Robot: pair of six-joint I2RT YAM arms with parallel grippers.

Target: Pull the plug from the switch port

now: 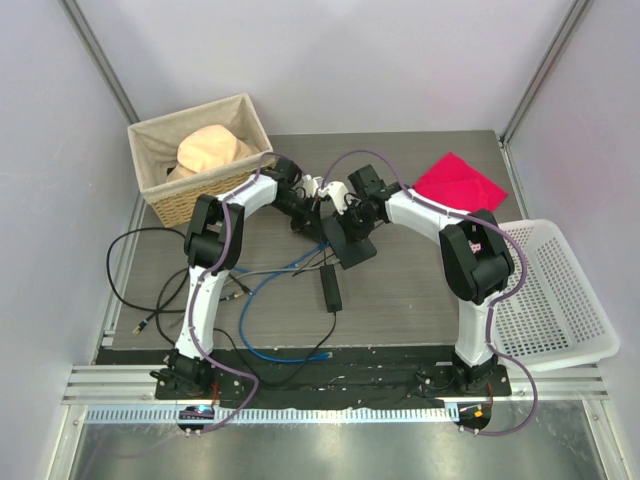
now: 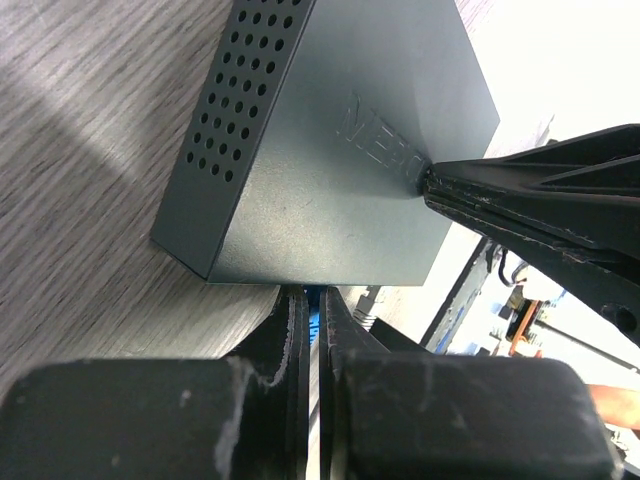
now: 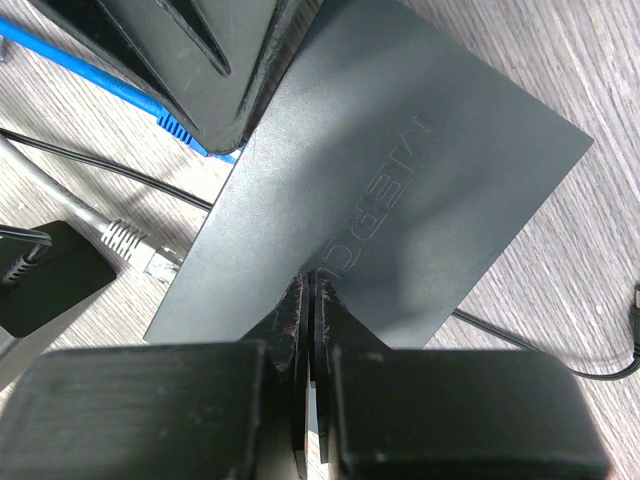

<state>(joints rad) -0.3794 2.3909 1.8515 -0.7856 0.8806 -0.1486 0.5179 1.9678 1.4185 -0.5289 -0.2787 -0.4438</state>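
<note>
My left gripper needs to open its shut fingers, which barely catch the blue plug at the switch's edge, and close them around the plug's ribbed end [image 3: 177, 129] before pulling.
The switch [image 1: 352, 243] is a flat matte-black box at the table's middle; it also shows in the left wrist view [image 2: 330, 170] and the right wrist view [image 3: 400, 170]. My left gripper [image 1: 312, 220] is at its socket edge, shut on the blue plug [image 2: 316, 303] of the blue cable [image 3: 80, 62]. The plug [image 3: 182, 131] lies right at the switch's edge; the port itself is hidden. My right gripper [image 3: 311, 285] is shut, its tips pressed down on the switch's top face. Its fingers [image 2: 530, 200] show in the left wrist view.
A narrow black adapter brick [image 1: 330, 287] and loose black, grey and blue cables [image 1: 270, 300] lie in front of the switch. A loose grey plug [image 3: 130, 242] lies beside it. A wicker basket [image 1: 200, 160] stands back left, a red cloth [image 1: 458, 182] back right, a white basket [image 1: 550, 300] at the right.
</note>
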